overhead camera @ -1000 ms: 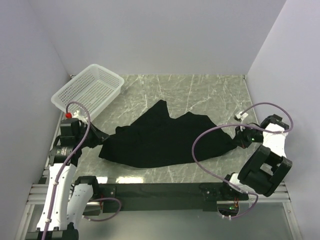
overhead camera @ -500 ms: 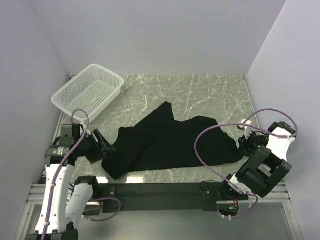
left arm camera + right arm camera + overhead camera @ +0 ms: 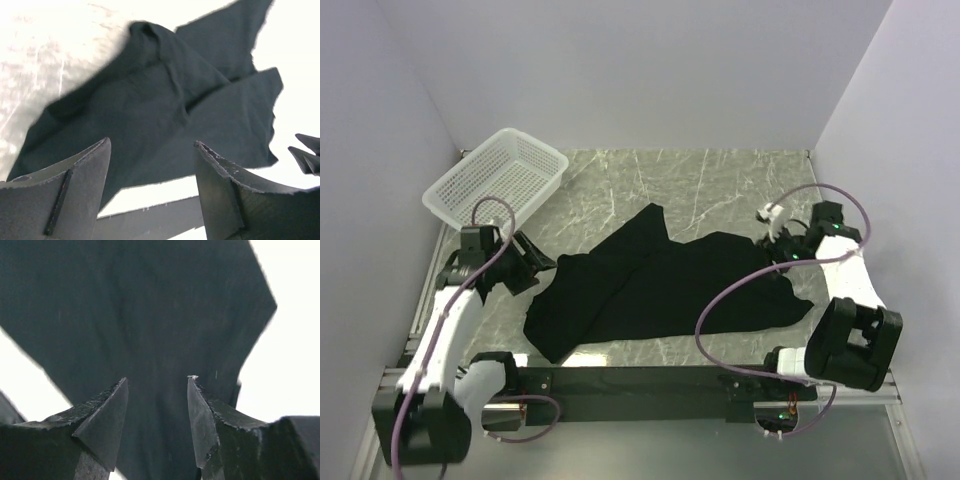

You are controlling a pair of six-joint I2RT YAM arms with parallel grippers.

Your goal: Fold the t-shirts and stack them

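The left gripper should close on the black t-shirt's slanted back edge (image 3: 617, 232) (image 3: 204, 20), on the basket side of the corner that points to the back.
One black t-shirt (image 3: 660, 285) lies crumpled across the middle of the marble table, with one corner pointing to the back. My left gripper (image 3: 532, 264) hovers off the shirt's left edge, open and holding nothing. In the left wrist view the shirt (image 3: 150, 100) spreads out beyond the gripper (image 3: 151, 142), whose jaws stand wide apart. My right gripper (image 3: 782, 252) hangs over the shirt's right end, open too. The right wrist view shows the gripper (image 3: 157, 379) above the cloth (image 3: 150, 305), apart from it.
A white mesh basket (image 3: 498, 185) stands at the back left, near the left wall. Grey walls close in the table (image 3: 720, 180) on three sides. A black rail (image 3: 640, 380) runs along the near edge between the arm bases.
Both grippers have opened and let go of the shirt's ends. The shirt has sunk onto the table. The left arm has come down, and the right arm has drawn slightly up and towards the back.
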